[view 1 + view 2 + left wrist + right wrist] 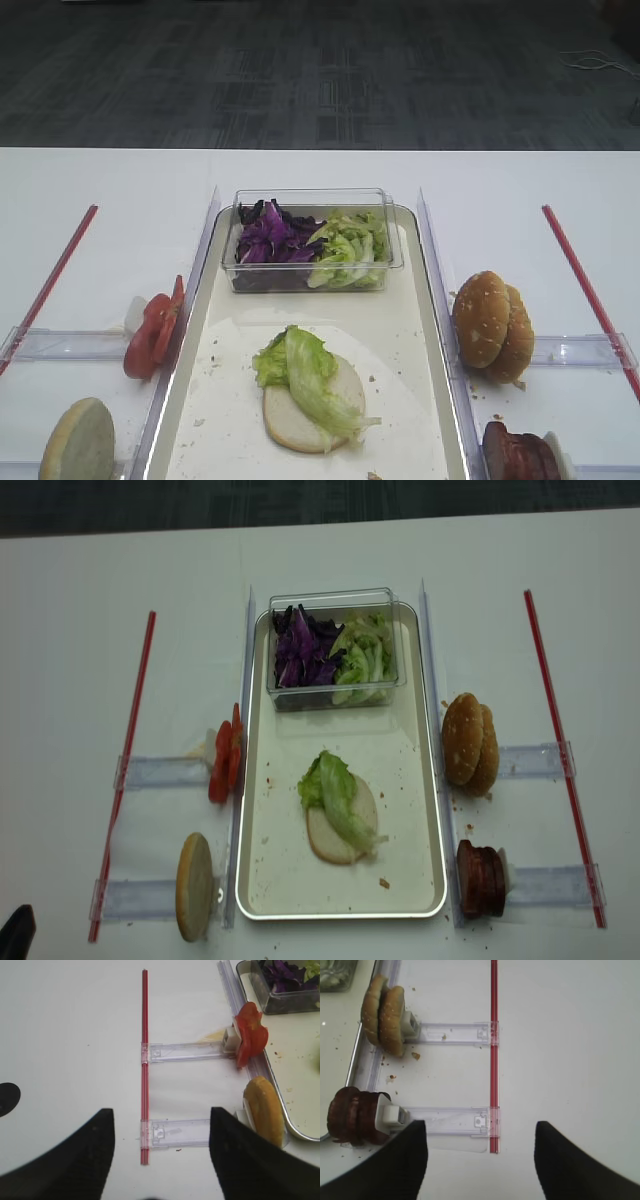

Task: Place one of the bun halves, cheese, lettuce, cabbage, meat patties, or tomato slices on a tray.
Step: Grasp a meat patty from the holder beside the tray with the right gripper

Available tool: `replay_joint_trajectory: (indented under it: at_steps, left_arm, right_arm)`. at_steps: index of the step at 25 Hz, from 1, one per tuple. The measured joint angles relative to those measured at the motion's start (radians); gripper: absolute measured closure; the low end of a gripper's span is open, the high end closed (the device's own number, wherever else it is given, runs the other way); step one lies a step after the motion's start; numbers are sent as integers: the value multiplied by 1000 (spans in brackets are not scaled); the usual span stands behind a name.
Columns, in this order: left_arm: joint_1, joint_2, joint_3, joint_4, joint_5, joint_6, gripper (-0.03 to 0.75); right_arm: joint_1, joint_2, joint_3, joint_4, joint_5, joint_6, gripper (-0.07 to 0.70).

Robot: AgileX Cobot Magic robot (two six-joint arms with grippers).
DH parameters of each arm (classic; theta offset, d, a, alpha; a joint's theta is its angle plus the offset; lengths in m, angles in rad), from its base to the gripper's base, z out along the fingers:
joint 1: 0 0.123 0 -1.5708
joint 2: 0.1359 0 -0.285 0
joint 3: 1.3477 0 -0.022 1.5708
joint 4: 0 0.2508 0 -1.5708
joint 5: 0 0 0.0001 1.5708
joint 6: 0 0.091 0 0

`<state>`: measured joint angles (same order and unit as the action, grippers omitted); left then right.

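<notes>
Next, my right gripper grabs the top edge of the meat patty (468, 878) (341, 1114) nearest the cream tray, at the end of the stack.
On the cream tray (432, 330) lies a pale bun half (290, 420) with a lettuce leaf (305, 370) draped over it. The clear tub (312, 262) at the tray's far end holds purple cabbage (268, 238) and more lettuce. Left of the tray stand tomato slices (152, 335) and a pale bun half (78, 442). Right of it stand sesame bun halves (492, 326) and meat patties (518, 455). I cannot make out any cheese. My left gripper (161, 1110) hangs open over bare table beside the left racks. My right gripper (481, 1125) is open and empty, near the meat patties (352, 1115).
Clear plastic racks (160, 772) with white end blocks hold the food on both sides. Red strips (560, 750) run along the outer edges, left and right. Crumbs lie on the tray and by the right racks. A dark carpeted floor lies beyond the table's far edge.
</notes>
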<state>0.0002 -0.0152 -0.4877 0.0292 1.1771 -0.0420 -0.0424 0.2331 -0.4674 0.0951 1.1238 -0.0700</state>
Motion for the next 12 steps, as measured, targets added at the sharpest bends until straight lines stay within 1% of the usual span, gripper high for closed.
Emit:
replay_joint_trajectory:
  at_steps: [10,12]
  left_arm:
    - [0,0,0,0,0,0,294]
    - [0,0,0,0,0,0,294]
  right_arm:
    - [0,227,-17,0,14,0,163]
    - [0,282,-23,0,36,17,163]
